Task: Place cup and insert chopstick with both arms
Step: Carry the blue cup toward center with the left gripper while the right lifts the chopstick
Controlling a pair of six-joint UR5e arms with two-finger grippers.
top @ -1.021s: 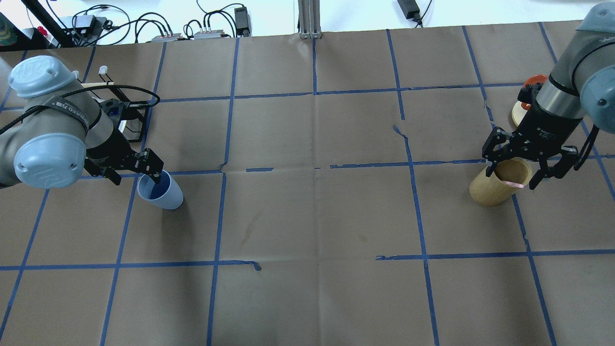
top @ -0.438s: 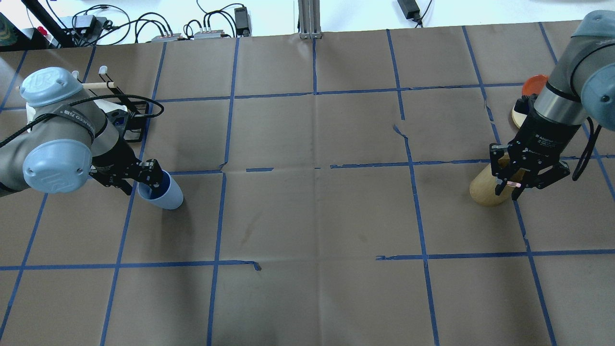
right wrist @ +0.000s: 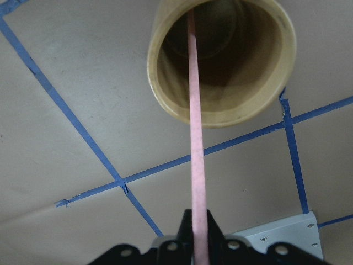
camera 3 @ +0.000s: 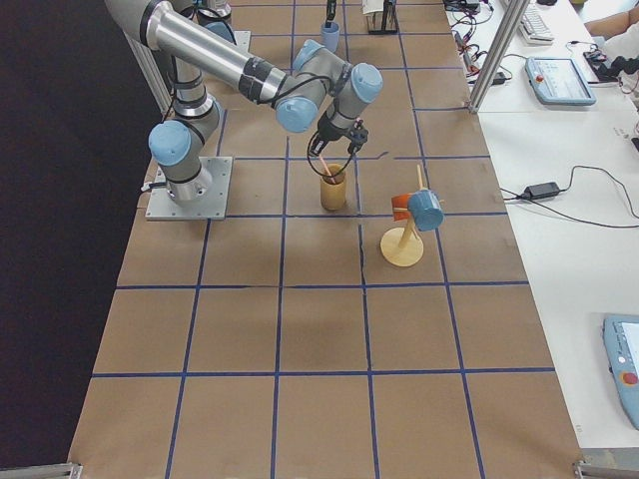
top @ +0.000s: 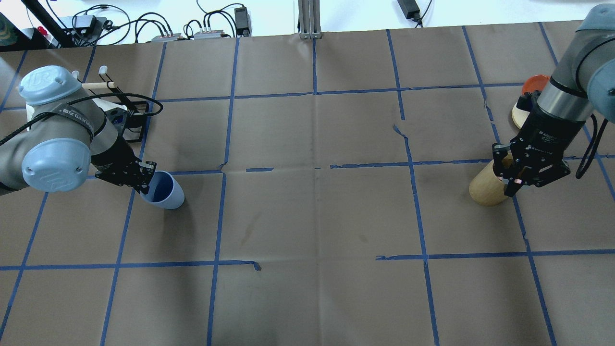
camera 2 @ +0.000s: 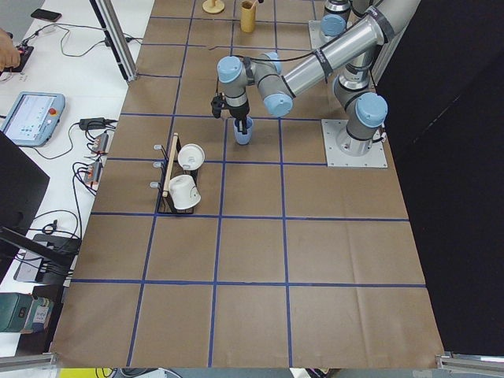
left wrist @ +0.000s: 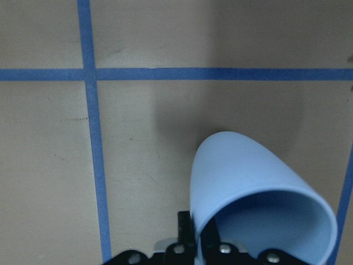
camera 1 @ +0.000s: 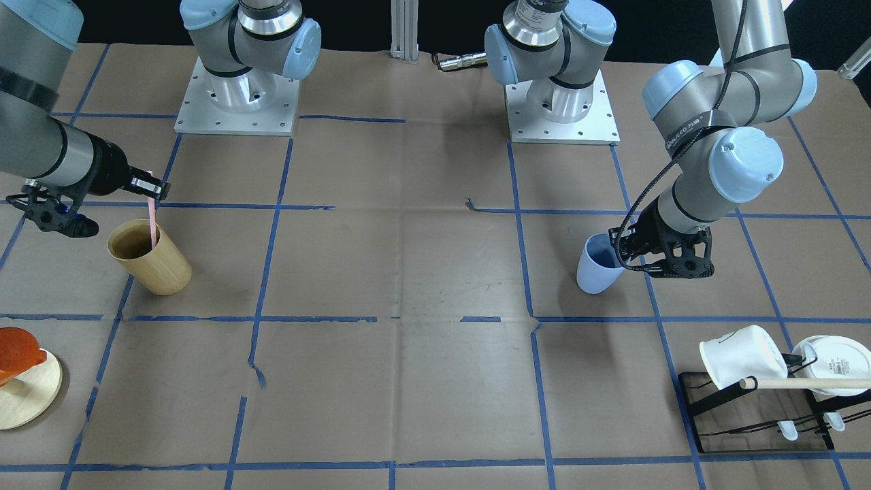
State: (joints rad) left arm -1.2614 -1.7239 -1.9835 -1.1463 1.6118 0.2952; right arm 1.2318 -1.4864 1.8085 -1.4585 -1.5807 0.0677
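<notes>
Next, the left gripper releases the light blue cup on the table's middle seam [camera 1: 401,319], between the broken strips of blue tape.
The light blue cup [top: 167,193] stands on the table at the left, also seen in the front view [camera 1: 597,270] and the left wrist view [left wrist: 248,182]. My left gripper [top: 145,176] is shut on its rim, one finger inside. The pale pink chopstick [right wrist: 196,138] stands upright with its lower end inside the tan wooden cup [top: 484,191] at the right. My right gripper [top: 512,181] is shut on the chopstick's top, just above the wooden cup. The chopstick [camera 1: 152,228] also shows in the front view.
A black rack with white mugs [camera 1: 745,361] and a beige rod stands behind the left arm [top: 122,113]. A round wooden stand [camera 1: 24,388] with an orange piece sits near the right arm. Blue tape lines grid the brown table.
Both grippers were open a second ago. The left one has shut on the blue cup's rim; the right one has shut on the pink chopstick above the wooden cup.
</notes>
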